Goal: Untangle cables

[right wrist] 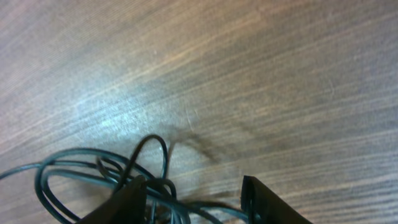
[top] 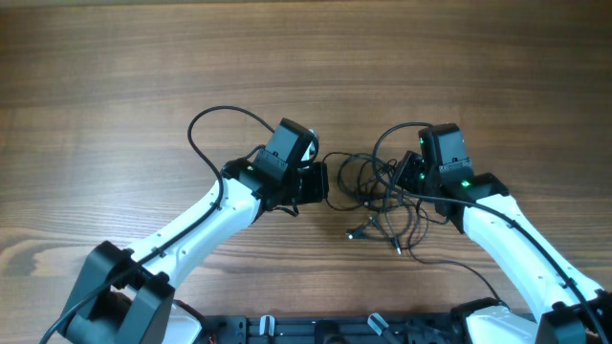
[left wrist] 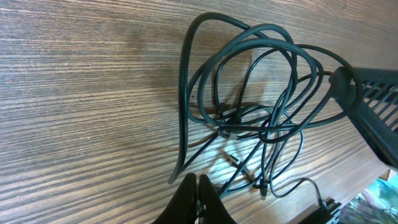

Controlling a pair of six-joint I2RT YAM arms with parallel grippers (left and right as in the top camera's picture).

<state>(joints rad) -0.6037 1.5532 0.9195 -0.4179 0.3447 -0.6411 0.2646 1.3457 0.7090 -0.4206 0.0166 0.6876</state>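
Cables bunch at my right gripper; my shut left fingers, beside the outer cable loop, should open and take a strand of cable there (top: 383,182).
The cables (top: 378,191) lie as a tangle of thin dark loops on the wooden table between my two grippers. Their metal-tipped plug ends (top: 360,231) lie at the near side. In the left wrist view the tangle (left wrist: 261,93) lies ahead of my left gripper (left wrist: 198,185). Its fingers are pressed together, with one cable strand ending just beside the tips. My right gripper (right wrist: 196,190) is open, and its fingers straddle a few loops of the cables (right wrist: 93,168) at the tangle's right edge. The right gripper also shows in the left wrist view (left wrist: 373,106).
The wooden table (top: 306,57) stretches far beyond the tangle. A thicker black robot cable (top: 215,124) loops out behind the left arm. The arm bases (top: 316,330) stand at the near edge.
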